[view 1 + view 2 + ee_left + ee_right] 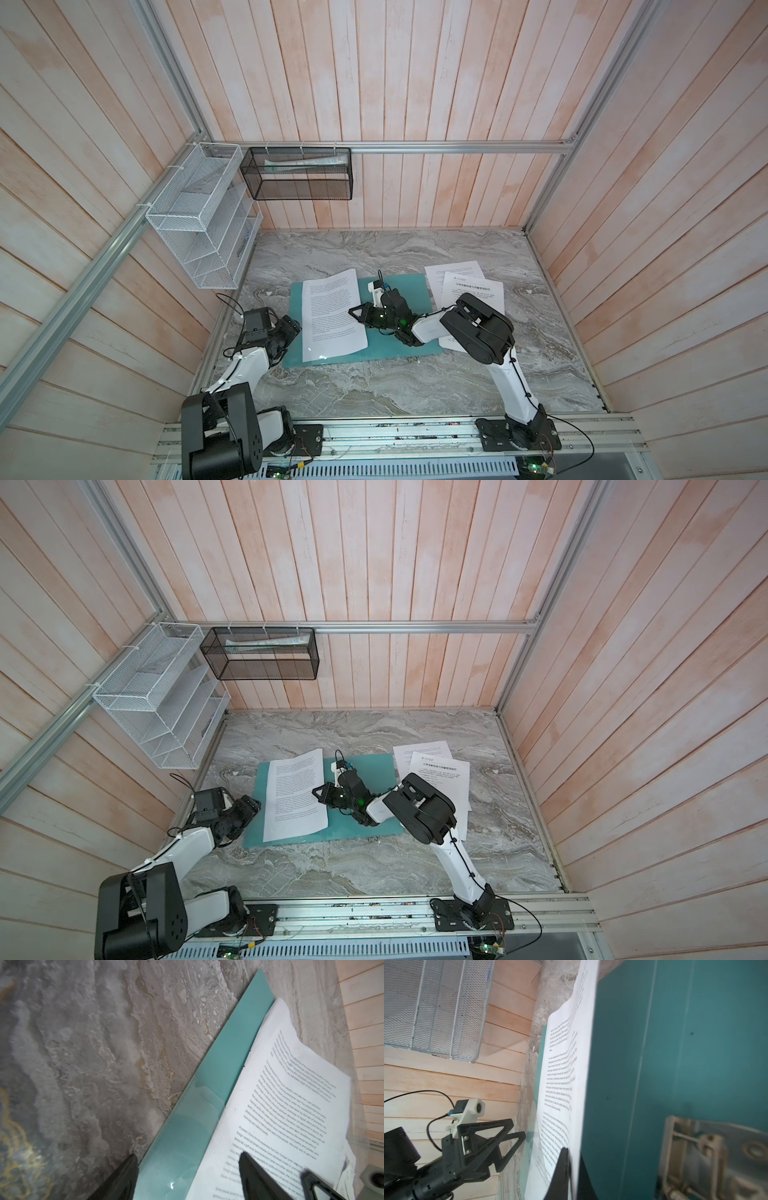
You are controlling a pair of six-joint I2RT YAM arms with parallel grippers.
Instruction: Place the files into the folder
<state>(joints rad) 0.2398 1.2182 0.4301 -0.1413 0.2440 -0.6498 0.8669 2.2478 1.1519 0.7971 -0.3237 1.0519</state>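
Note:
My right gripper will take the sheet's far corner (353, 271) and pull the sheet back, as it is holding the sheet's side edge midway and the sheet's far end hangs over the folder.
The teal folder (409, 286) (374, 766) lies open and flat on the marble table. One printed sheet of the files (332, 316) (293, 796) rests on its left half, overhanging the far edge. Two more sheets (473, 286) (440, 769), one with a bold heading, lie on the table to the right. My right gripper (353, 312) (574, 1153) sits at the first sheet's right edge, jaws shut with the paper edge between them. The folder's metal clip (695, 1157) shows close by. My left gripper (293, 328) (188, 1156) is open, one finger (126, 1174) beside the folder's left edge, the other over the sheet (280, 1095).
A white wire-mesh rack (199, 224) hangs on the left wall close to the table's far left corner. A black mesh basket (297, 174) hangs on the back wall. Wooden walls enclose the table on three sides, with the arms' mounting rail (395, 432) along the front.

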